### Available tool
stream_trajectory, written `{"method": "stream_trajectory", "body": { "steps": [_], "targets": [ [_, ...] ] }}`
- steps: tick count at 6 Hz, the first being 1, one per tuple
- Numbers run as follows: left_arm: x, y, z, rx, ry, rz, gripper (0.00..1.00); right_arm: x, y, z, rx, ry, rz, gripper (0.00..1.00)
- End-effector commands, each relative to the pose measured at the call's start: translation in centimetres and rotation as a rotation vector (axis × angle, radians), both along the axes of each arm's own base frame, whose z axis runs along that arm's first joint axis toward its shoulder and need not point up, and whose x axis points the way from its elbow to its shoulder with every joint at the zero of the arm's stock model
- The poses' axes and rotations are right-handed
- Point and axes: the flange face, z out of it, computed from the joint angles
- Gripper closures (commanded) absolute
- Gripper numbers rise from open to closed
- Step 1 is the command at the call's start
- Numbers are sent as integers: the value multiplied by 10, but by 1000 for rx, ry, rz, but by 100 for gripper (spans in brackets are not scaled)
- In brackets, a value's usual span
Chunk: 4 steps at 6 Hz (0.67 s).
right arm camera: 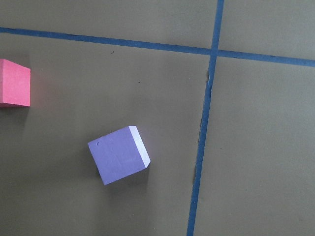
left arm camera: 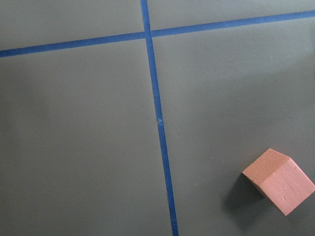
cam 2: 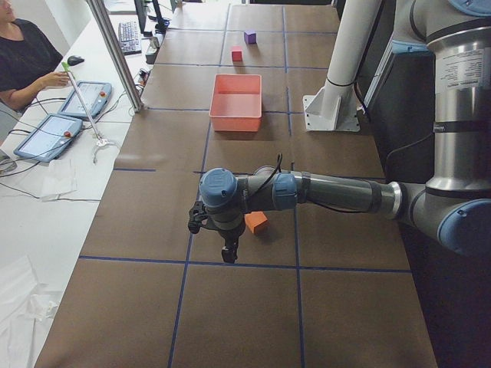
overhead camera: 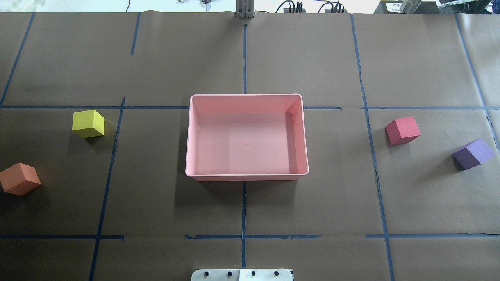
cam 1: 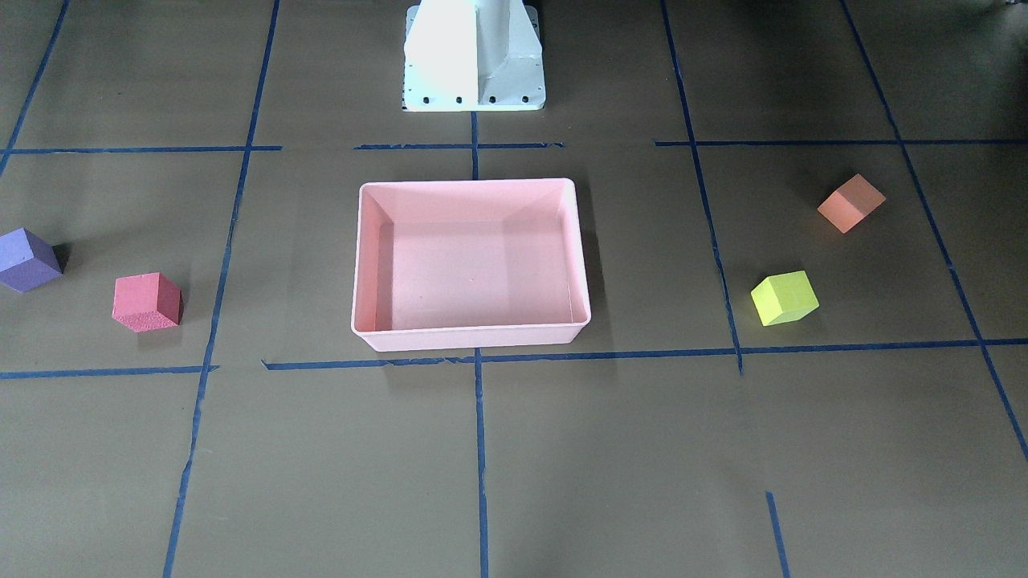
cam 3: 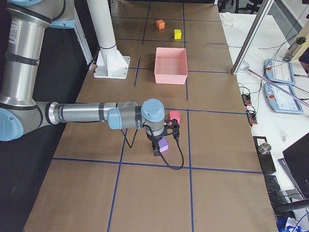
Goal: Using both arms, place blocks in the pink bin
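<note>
My right gripper should close on the robot-side end (cam 1: pixel 27 241) (right arm camera: pixel 117 167) of the purple block, which lies farther from the pink bin than the red block.
The pink bin (overhead camera: pixel 246 176) stands empty at the table's middle. On the robot's left lie the yellow-green block (overhead camera: pixel 88 123) and the orange block (overhead camera: pixel 19 178). On its right lie the red block (overhead camera: pixel 402 130) and the purple block (overhead camera: pixel 472 153). My left gripper (cam 2: pixel 229 249) hangs above the table beside the orange block (cam 2: pixel 256 222), which shows low right in the left wrist view (left arm camera: pixel 278 181). My right gripper (cam 3: pixel 155 151) hangs just beside the purple block (cam 3: pixel 163 144), seen in the right wrist view (right arm camera: pixel 119 155). Both grippers are open.
The white pedestal base (cam 1: pixel 474 60) stands behind the bin on the robot's side. Blue tape lines (overhead camera: pixel 244 207) grid the brown table cover. An operator (cam 2: pixel 27 65) sits at a side table with tablets (cam 2: pixel 84 96) beyond the table's far edge.
</note>
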Motion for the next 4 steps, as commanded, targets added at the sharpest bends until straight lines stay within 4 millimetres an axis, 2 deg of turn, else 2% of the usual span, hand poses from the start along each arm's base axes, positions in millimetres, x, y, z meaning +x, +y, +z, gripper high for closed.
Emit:
{"method": "stream_trajectory", "body": {
  "steps": [1,4],
  "targets": [
    [1,1,0,5,7,0,0,-1,0,1,-5,-1,1,0],
    [1,6,3,0,10,1,0,-4,-1,0,-6,-1,-8,0]
  ]
}}
